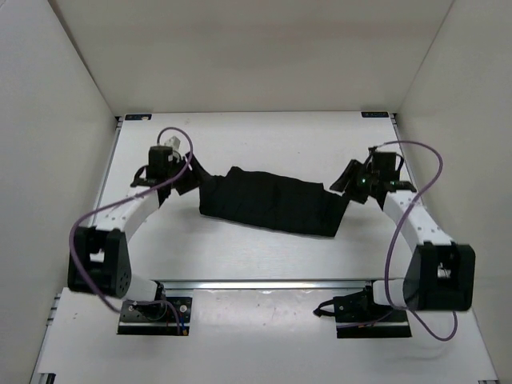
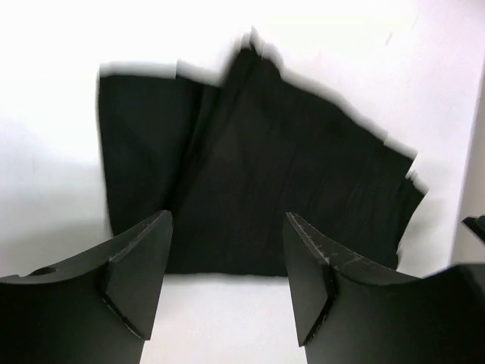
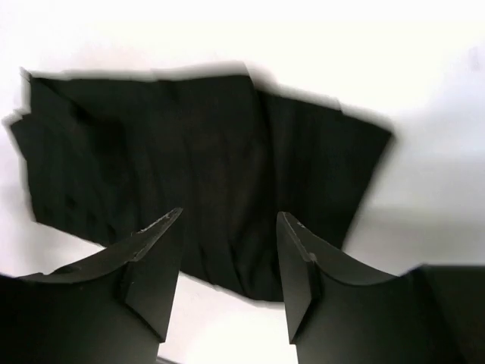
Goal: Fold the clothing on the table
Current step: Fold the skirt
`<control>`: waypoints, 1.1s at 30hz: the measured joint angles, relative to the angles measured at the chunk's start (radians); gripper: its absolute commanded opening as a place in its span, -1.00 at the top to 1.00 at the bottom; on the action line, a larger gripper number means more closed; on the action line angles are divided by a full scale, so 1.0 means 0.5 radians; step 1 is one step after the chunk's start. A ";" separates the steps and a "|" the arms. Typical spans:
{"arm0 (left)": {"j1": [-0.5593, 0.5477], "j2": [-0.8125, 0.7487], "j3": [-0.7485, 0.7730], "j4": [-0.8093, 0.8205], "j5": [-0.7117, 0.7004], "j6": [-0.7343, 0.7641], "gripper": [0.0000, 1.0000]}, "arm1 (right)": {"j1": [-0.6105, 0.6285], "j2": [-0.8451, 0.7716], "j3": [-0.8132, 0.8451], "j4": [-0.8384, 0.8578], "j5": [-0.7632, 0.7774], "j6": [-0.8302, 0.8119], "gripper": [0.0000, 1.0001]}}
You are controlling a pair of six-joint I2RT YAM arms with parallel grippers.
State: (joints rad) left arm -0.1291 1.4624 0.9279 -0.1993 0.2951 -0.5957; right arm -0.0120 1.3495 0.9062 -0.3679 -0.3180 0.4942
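The near corner of the clothing (image 1: 333, 234), at the end of the folded clothing farthest from my left gripper, should be grabbed next by my right gripper.
The clothing (image 1: 272, 200), a black pleated skirt, lies folded in a long band across the middle of the white table (image 1: 264, 136). My left gripper (image 1: 190, 178) hangs at the band's left end and my right gripper (image 1: 346, 182) at its right end. In the left wrist view the left gripper (image 2: 227, 216) stands open above the edge of the clothing with nothing between its fingertips, and the clothing (image 2: 258, 167) stretches on beyond the tips. In the right wrist view the right gripper (image 3: 229, 213) is open too, above the near edge of the clothing (image 3: 197, 152), holding nothing.
White walls close in the table on the left, right and far sides. A metal rail (image 1: 264, 284) runs along the near edge between the two arm bases. Purple cables (image 1: 416, 148) loop off both arms.
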 measured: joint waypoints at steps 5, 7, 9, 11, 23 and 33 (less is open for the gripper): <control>-0.147 -0.407 -0.564 -0.002 -0.166 -0.047 -0.38 | 0.176 -0.565 -0.557 0.039 0.211 0.144 0.05; -0.182 -0.483 -0.727 0.004 -0.229 -0.089 -0.39 | 0.194 -0.739 -0.709 0.060 0.266 0.210 0.07; -0.200 -0.538 -0.852 0.024 -0.290 -0.136 -0.39 | 0.188 -0.858 -0.838 0.116 0.309 0.274 0.06; -0.210 -0.549 -0.915 0.058 -0.352 -0.166 -0.39 | 0.179 -0.916 -0.936 0.150 0.338 0.332 0.05; -0.327 -0.248 -0.913 0.516 -0.645 -0.340 -0.26 | 0.139 -1.106 -1.474 0.600 0.288 0.764 -0.02; -0.358 -0.135 -0.958 0.790 -0.738 -0.471 1.00 | 0.137 -1.037 -1.659 0.953 0.270 0.962 0.99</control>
State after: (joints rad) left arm -0.3080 1.3949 0.4488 0.1959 -0.0738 -0.8310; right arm 0.0563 0.8310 0.0765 0.1085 -0.1829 0.9752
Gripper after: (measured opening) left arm 0.024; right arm 0.082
